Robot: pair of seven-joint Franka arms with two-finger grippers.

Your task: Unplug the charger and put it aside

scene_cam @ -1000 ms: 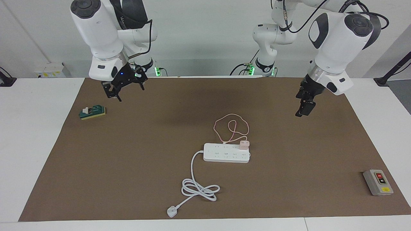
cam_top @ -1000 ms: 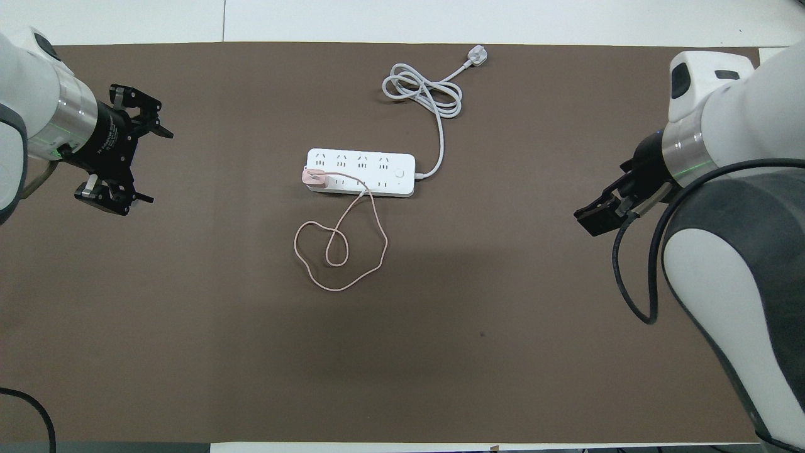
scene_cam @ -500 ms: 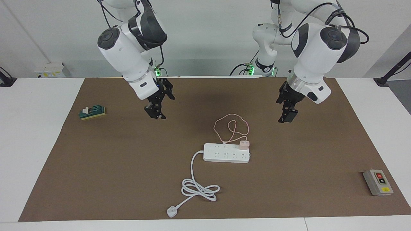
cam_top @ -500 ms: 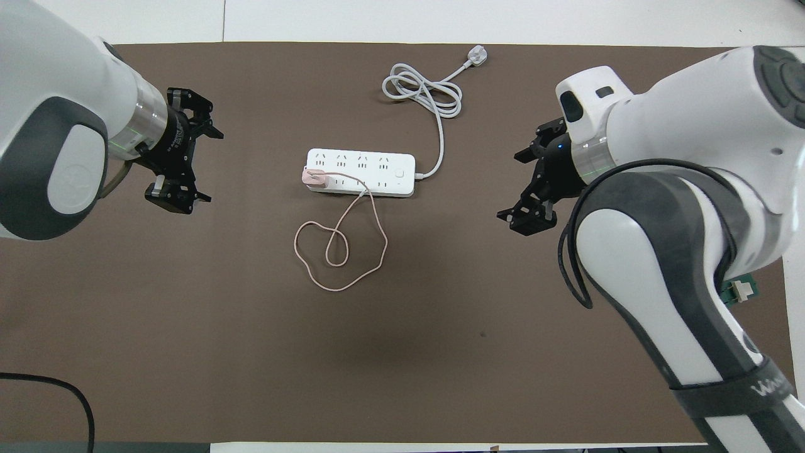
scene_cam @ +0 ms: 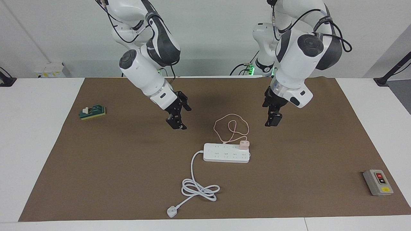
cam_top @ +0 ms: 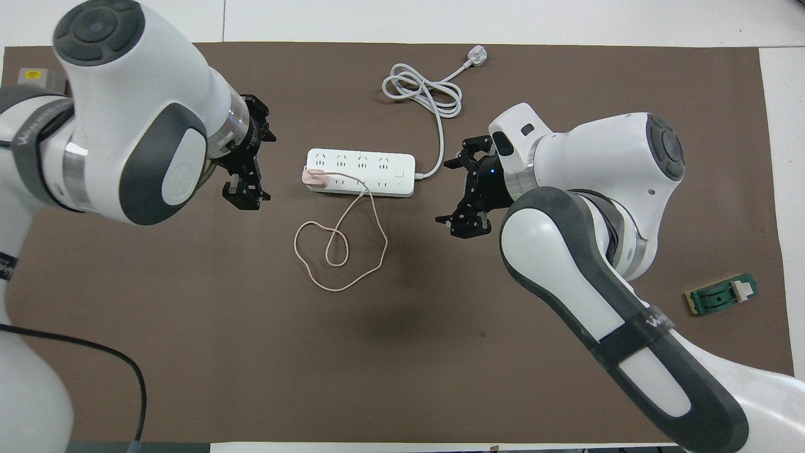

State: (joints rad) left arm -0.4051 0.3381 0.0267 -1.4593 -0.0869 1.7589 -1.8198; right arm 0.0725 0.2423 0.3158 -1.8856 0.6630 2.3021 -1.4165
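Observation:
The pale-pink charger's body (cam_top: 314,178) at the end of the white power strip is the next place my left gripper should go to and close on.
The pale-pink charger (scene_cam: 243,144) is plugged into the white power strip (scene_cam: 226,153) at the end toward the left arm, also seen in the overhead view (cam_top: 314,178). Its thin pink cable (scene_cam: 231,125) lies looped on the mat nearer to the robots than the strip (cam_top: 361,171). My left gripper (scene_cam: 270,116) hangs open over the mat beside the strip's charger end (cam_top: 259,165). My right gripper (scene_cam: 178,118) hangs open over the mat beside the strip's cord end (cam_top: 451,192). Neither touches anything.
The strip's thick white cord (scene_cam: 199,189) lies coiled farther from the robots, ending in a plug (scene_cam: 172,211). A grey switch box (scene_cam: 378,182) sits at the left arm's end of the brown mat (scene_cam: 112,166). A small green board (scene_cam: 92,112) lies at the right arm's end.
Both arms have swung in from the ends of the table toward the power strip and come lower. The charger, cable and strip have not moved.

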